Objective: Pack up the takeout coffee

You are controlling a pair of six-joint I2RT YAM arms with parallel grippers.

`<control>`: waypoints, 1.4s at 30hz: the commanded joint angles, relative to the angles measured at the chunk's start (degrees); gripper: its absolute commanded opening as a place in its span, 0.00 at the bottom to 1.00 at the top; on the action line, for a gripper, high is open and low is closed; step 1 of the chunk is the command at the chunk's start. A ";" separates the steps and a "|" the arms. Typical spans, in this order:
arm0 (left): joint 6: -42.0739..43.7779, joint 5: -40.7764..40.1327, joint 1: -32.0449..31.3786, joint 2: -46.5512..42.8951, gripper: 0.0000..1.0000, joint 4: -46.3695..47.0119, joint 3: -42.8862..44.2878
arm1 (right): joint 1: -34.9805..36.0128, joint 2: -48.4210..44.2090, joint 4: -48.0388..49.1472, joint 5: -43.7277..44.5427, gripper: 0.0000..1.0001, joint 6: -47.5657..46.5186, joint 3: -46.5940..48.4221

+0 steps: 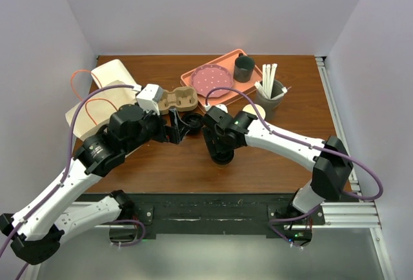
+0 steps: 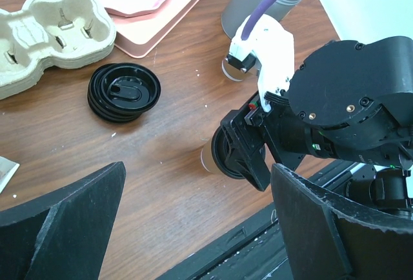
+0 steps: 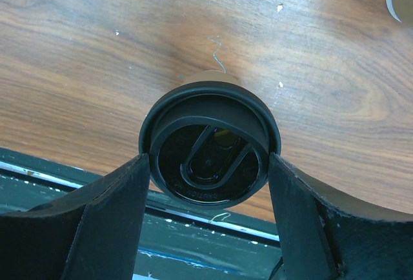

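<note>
Next, I close my left gripper on the rim [image 1: 132, 102] of the paper bag, at the end toward the pulp cup carrier.
The takeout coffee [image 3: 210, 164] is a brown paper cup with a black sip lid [image 1: 223, 159]. It sits near the table's front edge. My right gripper [image 3: 208, 157] comes down on it from above, and both fingers press the lid's rim. In the left wrist view the cup's brown wall [image 2: 210, 157] shows beside the right gripper's fingers [image 2: 248, 157]. My left gripper [image 2: 197, 177] is open and empty. It hovers over the bare wood just left of the cup [image 1: 177, 131].
A stack of black lids [image 2: 122, 93] lies beside a pulp cup carrier [image 2: 51, 28]. Behind them are a pink tray [image 1: 226, 60] with a pink plate [image 1: 211, 80], a dark mug [image 1: 244, 68] and a grey cup of stirrers [image 1: 270, 93]. A paper bag [image 1: 106, 93] lies at the left.
</note>
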 commanded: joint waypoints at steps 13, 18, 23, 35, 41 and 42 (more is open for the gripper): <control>-0.54 0.57 -0.04 -0.10 1.00 -0.07 0.14 | -9.62 -15.40 -13.01 6.81 0.50 12.10 -7.95; -0.10 1.71 -0.04 1.13 1.00 0.72 0.32 | -20.18 -24.27 -13.73 9.01 0.49 10.16 -13.67; 0.16 3.03 -0.04 2.18 1.00 0.55 1.37 | -31.87 -25.17 -9.07 10.15 0.50 6.30 -15.35; 0.95 -2.76 -0.04 0.69 1.00 -6.39 6.12 | -49.29 -19.72 2.70 4.80 0.49 1.11 -17.45; 0.34 -4.53 -0.04 -0.63 1.00 -7.89 6.29 | -50.79 -17.17 3.33 4.35 0.67 0.76 -16.32; 0.25 -4.79 -0.13 -0.63 1.00 -7.98 6.29 | -50.79 -17.08 3.06 4.96 0.71 0.76 -15.88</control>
